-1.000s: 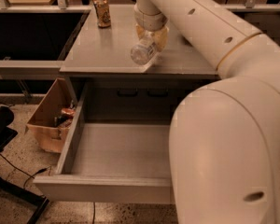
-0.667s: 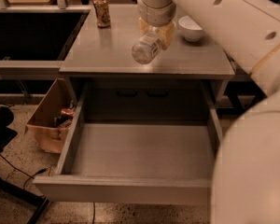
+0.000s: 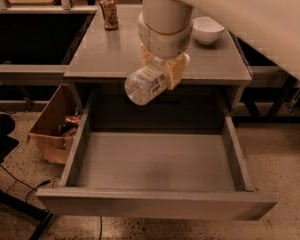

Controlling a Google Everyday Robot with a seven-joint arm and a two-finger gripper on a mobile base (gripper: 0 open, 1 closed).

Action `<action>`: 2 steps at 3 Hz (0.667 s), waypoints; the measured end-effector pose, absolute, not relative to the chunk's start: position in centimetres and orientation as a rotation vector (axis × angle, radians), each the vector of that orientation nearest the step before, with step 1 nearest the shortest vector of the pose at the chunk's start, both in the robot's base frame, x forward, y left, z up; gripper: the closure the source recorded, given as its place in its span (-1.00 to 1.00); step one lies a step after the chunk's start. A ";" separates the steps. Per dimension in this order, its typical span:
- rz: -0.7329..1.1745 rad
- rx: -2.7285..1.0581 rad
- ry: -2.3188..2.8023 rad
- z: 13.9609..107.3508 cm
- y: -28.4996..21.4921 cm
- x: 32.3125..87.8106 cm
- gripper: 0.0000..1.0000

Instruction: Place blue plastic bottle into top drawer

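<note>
My gripper is to let go of the plastic bottle near the middle of the top drawer's bottom (image 3: 155, 151). The bottle is now held high above the drawer's middle.
My gripper (image 3: 162, 70) hangs from the white arm at the top middle and is shut on the plastic bottle (image 3: 145, 84). The bottle is clear and whitish with a pale label. It lies tilted on its side, its base pointing toward the lower left. It is held in the air in front of the grey table (image 3: 100, 49) and high above the middle of the top drawer (image 3: 155, 201). The drawer is pulled fully out and nothing lies inside it.
A brown-gold drink can (image 3: 109, 12) stands at the table's back left. A white bowl (image 3: 207, 29) sits at the back right. A brown cardboard box (image 3: 52, 126) with items stands on the floor left of the drawer. The white arm fills the upper right.
The arm has carried the bottle forward from over the tabletop to past the table's front edge, above the open drawer. The arm covers less of the right side now.
</note>
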State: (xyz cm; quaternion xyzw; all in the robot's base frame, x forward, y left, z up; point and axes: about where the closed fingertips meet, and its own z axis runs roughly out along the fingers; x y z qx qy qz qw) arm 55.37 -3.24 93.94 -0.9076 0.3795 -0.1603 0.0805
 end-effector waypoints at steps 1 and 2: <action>-0.350 -2.626 1.287 90.4 -1.6 49.3 1.00; -0.256 -2.542 1.434 82.5 -1.6 47.8 1.00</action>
